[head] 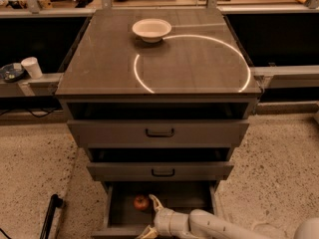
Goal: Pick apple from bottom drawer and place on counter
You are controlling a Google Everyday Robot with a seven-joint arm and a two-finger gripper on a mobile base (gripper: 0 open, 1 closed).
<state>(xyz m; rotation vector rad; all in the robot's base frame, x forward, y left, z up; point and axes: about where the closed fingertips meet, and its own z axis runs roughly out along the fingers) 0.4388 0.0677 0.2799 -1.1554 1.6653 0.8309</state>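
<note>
The bottom drawer is open and has the small red apple (141, 202) in it. My gripper will go to the apple next and close.
The small red apple (141, 202) lies on the floor of the open bottom drawer (115, 214), toward its left side. My gripper (151, 216) comes in from the lower right on a white arm and sits in the drawer just right of and in front of the apple. Its fingers are spread open, one fingertip (154, 201) beside the apple and the other near the drawer's front edge. It holds nothing. The counter (104, 63) is the cabinet's dark glossy top with a bright white ring of light.
A white bowl (151, 29) stands at the back of the counter. The two upper drawers (159, 132) stand partly pulled out above the bottom one. A white cup (33, 67) stands on a ledge at left. A black rod (49, 216) lies on the floor at lower left.
</note>
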